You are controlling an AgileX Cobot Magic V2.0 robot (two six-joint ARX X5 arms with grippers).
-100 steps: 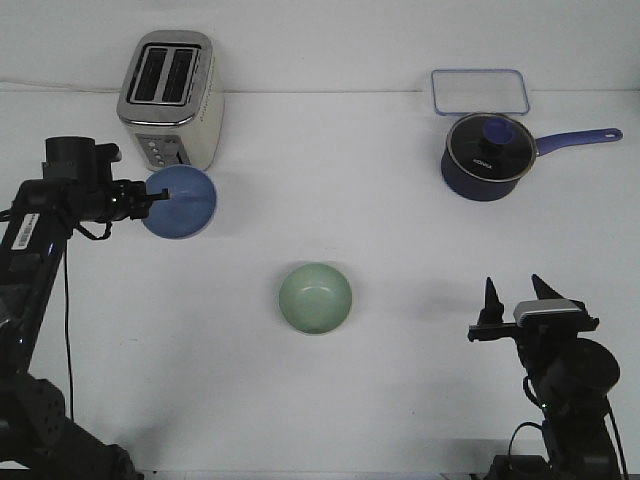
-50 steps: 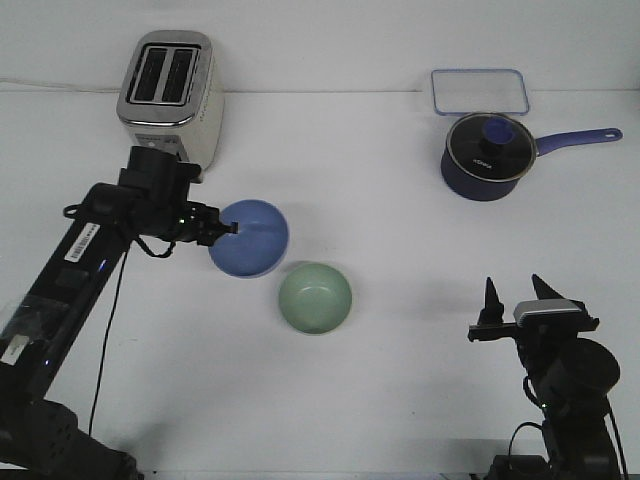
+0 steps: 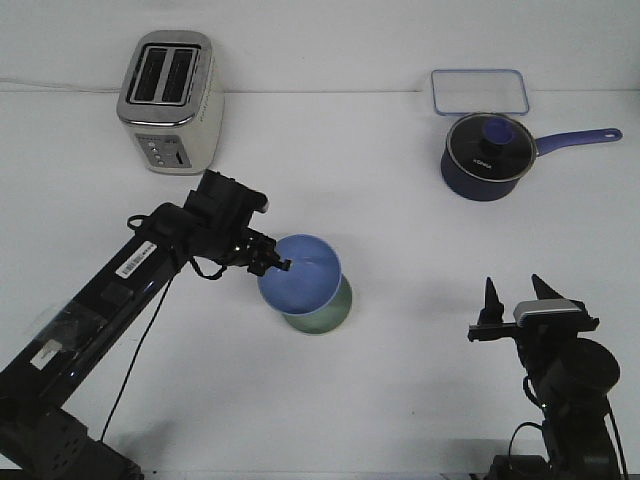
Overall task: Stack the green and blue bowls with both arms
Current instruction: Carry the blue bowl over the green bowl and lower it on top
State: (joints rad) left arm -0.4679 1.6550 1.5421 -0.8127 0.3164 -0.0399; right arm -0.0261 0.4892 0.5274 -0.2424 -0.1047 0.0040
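The robot's left gripper needs to release the periwinkle blue bowl inside the pale mint green bowl [image 3: 317, 298], nested over the middle of that bowl.
The periwinkle blue bowl [image 3: 302, 273] hangs tilted in my left gripper [image 3: 278, 264], which is shut on its near-left rim. It sits just above the pale mint green bowl [image 3: 330, 312] and covers most of it, so only the green bowl's lower right edge shows. I cannot tell whether the two bowls touch. My left arm reaches in from the lower left. My right gripper [image 3: 516, 296] is open and empty at the lower right, fingers pointing up, well away from both bowls.
A silver toaster [image 3: 170, 102] stands at the back left. A dark navy saucepan [image 3: 488, 155] with a glass lid and long handle sits at the back right, with a clear lidded container [image 3: 479, 91] behind it.
My left arm has carried the blue bowl right and toward the front, from beside the toaster to above the green bowl. The right arm has not moved.
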